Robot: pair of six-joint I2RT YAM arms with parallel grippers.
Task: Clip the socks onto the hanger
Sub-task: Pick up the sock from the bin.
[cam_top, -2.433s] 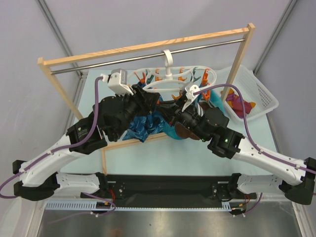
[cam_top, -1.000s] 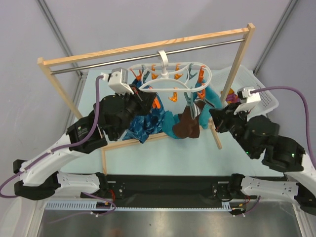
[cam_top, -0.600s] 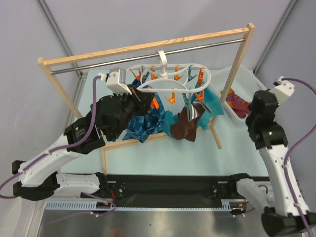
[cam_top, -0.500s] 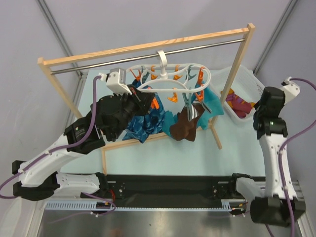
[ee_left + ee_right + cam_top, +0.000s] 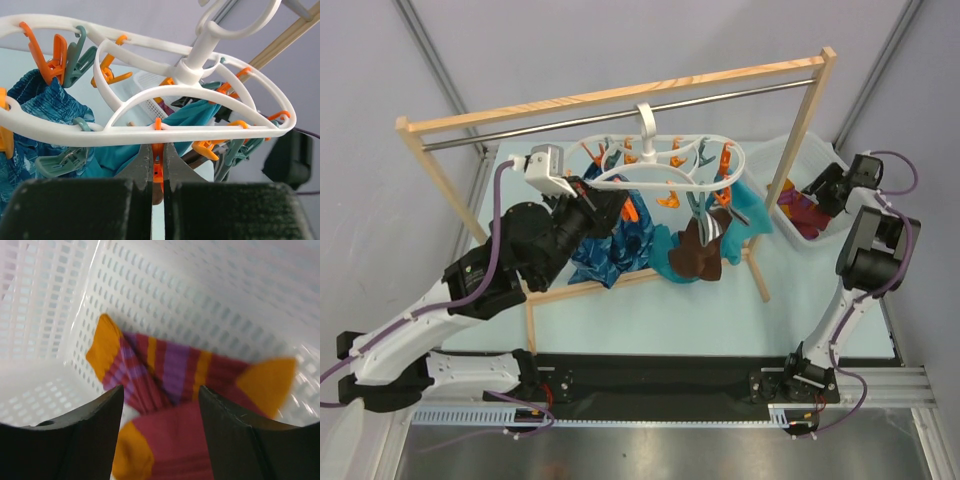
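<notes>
I will next use my right gripper to grab the striped magenta-purple sock by its orange end (image 5: pixel 787 186) (image 5: pixel 106 339), near the rack's wooden post, inside the white basket.
The white hanger (image 5: pixel 650 182) hangs by its hook from the metal bar, its ring (image 5: pixel 150 132) filling the left wrist view. My left gripper (image 5: pixel 618 206) (image 5: pixel 158 155) is shut on one of its orange clips (image 5: pixel 158 177). A dark brown sock (image 5: pixel 698 256) dangles from a clip at the hanger's right side. Striped magenta-purple socks (image 5: pixel 798 212) (image 5: pixel 165 370) with orange toes lie in the white basket. My right gripper (image 5: pixel 817 190) (image 5: pixel 160 397) hovers open just above them, holding nothing.
The wooden-framed rack (image 5: pixel 620 95) with its metal bar (image 5: pixel 570 126) spans the table. A blue patterned cloth (image 5: pixel 620 245) and a teal cloth (image 5: pixel 748 212) also hang from the hanger. The white mesh basket (image 5: pixel 855 200) (image 5: pixel 165 295) sits at the far right.
My right arm has swung away from the hanger to the basket at the right, and its gripper has opened. The brown sock stays hanging. The left gripper keeps its hold on the clip.
</notes>
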